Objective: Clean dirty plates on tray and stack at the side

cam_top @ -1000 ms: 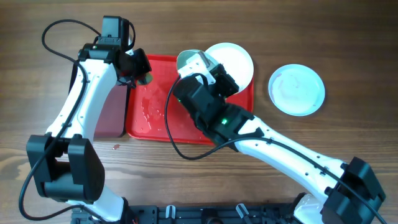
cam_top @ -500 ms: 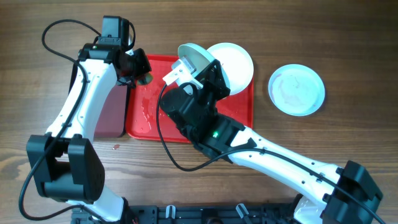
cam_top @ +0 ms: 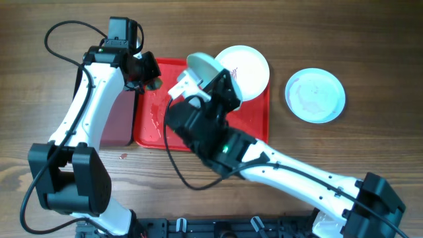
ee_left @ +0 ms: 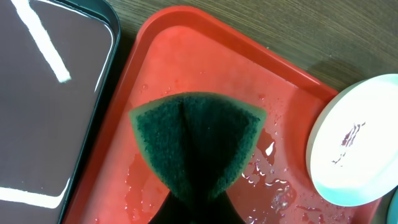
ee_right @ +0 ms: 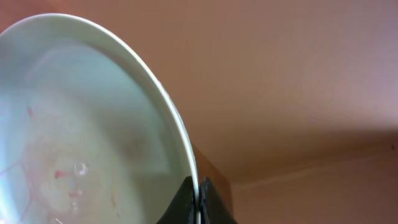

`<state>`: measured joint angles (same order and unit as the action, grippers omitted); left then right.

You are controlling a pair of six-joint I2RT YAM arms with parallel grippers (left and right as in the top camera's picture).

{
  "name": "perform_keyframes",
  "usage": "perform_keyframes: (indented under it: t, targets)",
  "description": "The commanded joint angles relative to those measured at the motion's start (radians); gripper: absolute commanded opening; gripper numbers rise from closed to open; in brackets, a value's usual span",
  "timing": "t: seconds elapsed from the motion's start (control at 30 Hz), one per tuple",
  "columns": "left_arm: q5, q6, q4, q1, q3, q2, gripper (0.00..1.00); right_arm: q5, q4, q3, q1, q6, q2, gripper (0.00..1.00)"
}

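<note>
Next, I let go of the smeared pale blue-green plate with my right gripper, setting it on top of the other pale blue-green plate point(cam_top: 314, 95) beside the tray.
The red tray point(cam_top: 151, 135) lies mid-table, wet with droplets point(ee_left: 205, 68). My right gripper point(ee_right: 200, 202) is shut on the rim of a pale blue-green plate point(ee_right: 81, 143) with faint red smears, held tilted up above the tray point(cam_top: 203, 66). A white plate point(cam_top: 250, 66) with a small red smear rests on the tray's far right corner point(ee_left: 360, 143). Another pale blue-green plate point(cam_top: 315, 95) lies on the table to the right of the tray. My left gripper point(ee_left: 198, 211) is shut on a folded green sponge point(ee_left: 196, 140) above the tray's left part.
A dark maroon, black-rimmed tray point(cam_top: 117, 119) lies directly left of the red tray, also in the left wrist view point(ee_left: 50, 93). Wooden tabletop point(cam_top: 370, 39) surrounds them.
My right gripper has lifted and tilted the smeared pale blue-green plate more upright, moving it left over the tray. The left arm and sponge have not moved.
</note>
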<state>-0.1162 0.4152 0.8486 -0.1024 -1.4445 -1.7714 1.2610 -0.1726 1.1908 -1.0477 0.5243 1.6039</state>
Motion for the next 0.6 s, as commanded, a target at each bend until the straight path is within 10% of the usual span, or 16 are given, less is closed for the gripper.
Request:
perform_keyframes:
  t: [0.0,0.57]
  targets:
    - [0.013,-0.015,0.000,0.003,0.005,-0.010,0.04,0.026,-0.005,-0.015,0.005,-0.040,-0.011,0.04]
    - [0.013,-0.015,0.004,0.003,0.005,-0.010,0.04,-0.385,-0.227,-0.014,0.052,-0.407,-0.020,0.04]
